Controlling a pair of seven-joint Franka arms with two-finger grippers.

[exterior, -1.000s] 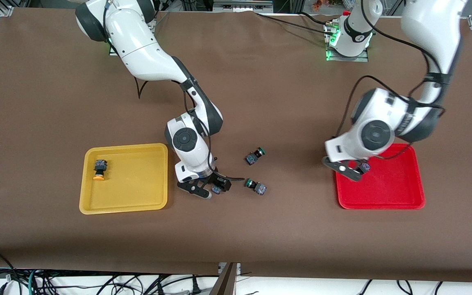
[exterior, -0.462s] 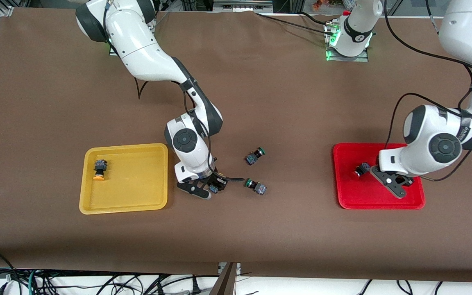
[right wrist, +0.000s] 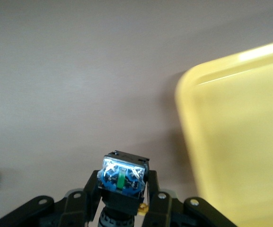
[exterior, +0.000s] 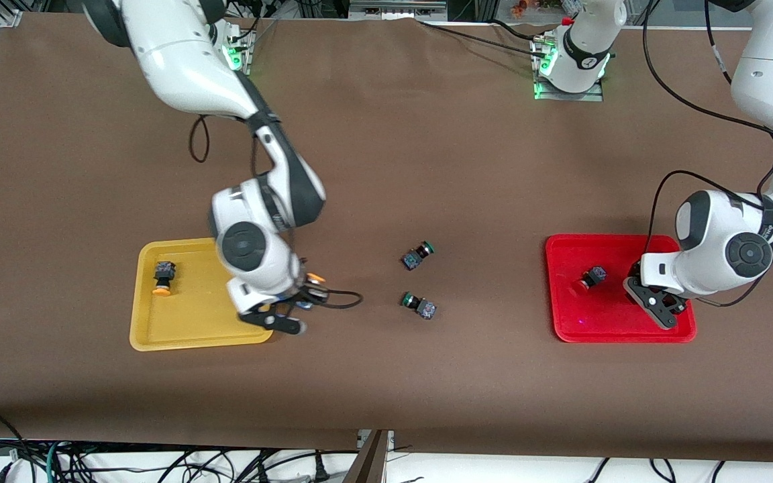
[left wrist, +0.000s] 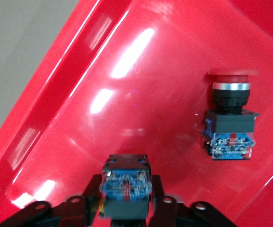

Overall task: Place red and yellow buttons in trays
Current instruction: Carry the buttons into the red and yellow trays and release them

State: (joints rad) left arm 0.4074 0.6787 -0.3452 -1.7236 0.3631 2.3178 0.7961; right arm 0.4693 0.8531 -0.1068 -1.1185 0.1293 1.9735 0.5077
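My right gripper should release its yellow button in the yellow tray (exterior: 235, 290), between the other button and the middle-of-table edge.
My right gripper (exterior: 296, 307) is shut on a yellow button (exterior: 315, 278) and holds it above the table, beside the yellow tray (exterior: 185, 322) on its middle-of-table edge. The right wrist view shows that button (right wrist: 122, 182) between the fingers, with the tray's corner (right wrist: 250, 142) close by. A second yellow button (exterior: 163, 276) lies in the yellow tray. My left gripper (exterior: 658, 302) is low over the red tray (exterior: 601, 322), shut on a button (left wrist: 126, 187) whose cap is hidden. A red button (exterior: 591, 277) lies in that tray and shows in the left wrist view (left wrist: 229, 127).
Two green-capped buttons (exterior: 417, 255) (exterior: 420, 305) lie on the brown table between the trays, one nearer the front camera than the other. A cable loops from the right gripper toward them. Both trays lie toward the front half of the table.
My right gripper lifted the yellow button off the table and moved toward the yellow tray. My left gripper crossed the red tray toward the left arm's end with its button.
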